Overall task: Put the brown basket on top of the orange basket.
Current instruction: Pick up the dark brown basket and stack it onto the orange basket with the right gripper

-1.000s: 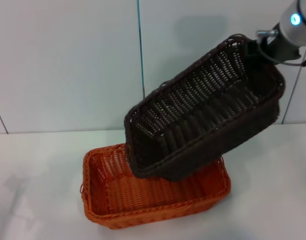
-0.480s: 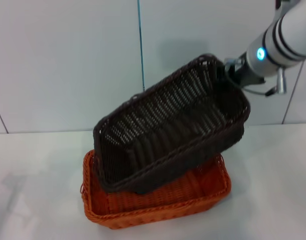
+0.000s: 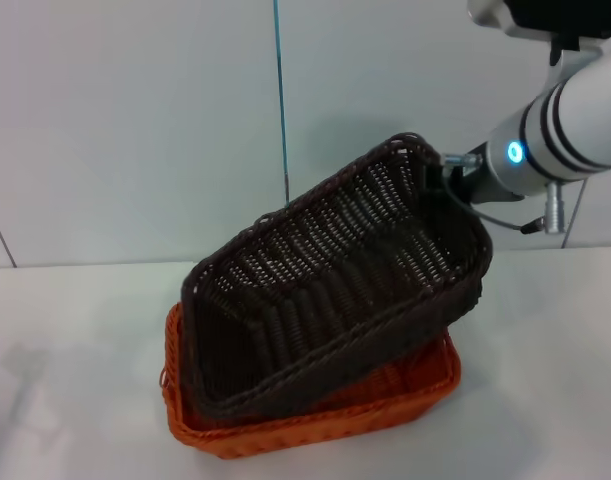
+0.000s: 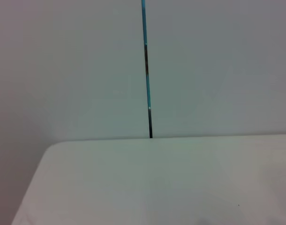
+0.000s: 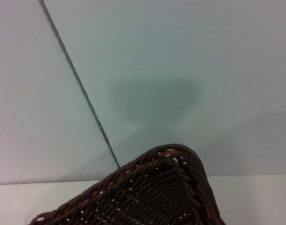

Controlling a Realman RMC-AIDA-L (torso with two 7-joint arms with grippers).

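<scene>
Next, I release the brown basket from my right gripper, level, nested inside the rim of the orange basket (image 3: 317,348).
The orange basket (image 3: 315,425) sits on the white table in the head view. The brown basket (image 3: 335,290) lies tilted over it, its low left end inside the orange basket and its right end raised. My right gripper (image 3: 437,175) is shut on the raised right rim of the brown basket, its fingers mostly hidden behind the wicker. The right wrist view shows a corner of the brown basket (image 5: 152,192) against the wall. My left gripper is out of view.
The white table (image 3: 545,400) extends to both sides of the baskets. A pale wall with a thin blue seam (image 3: 281,100) stands close behind. The left wrist view shows only bare table (image 4: 147,178) and wall.
My right arm carried the brown basket left and down. Its low end went from hovering over the orange basket to resting inside it, and the tilt has lessened.
</scene>
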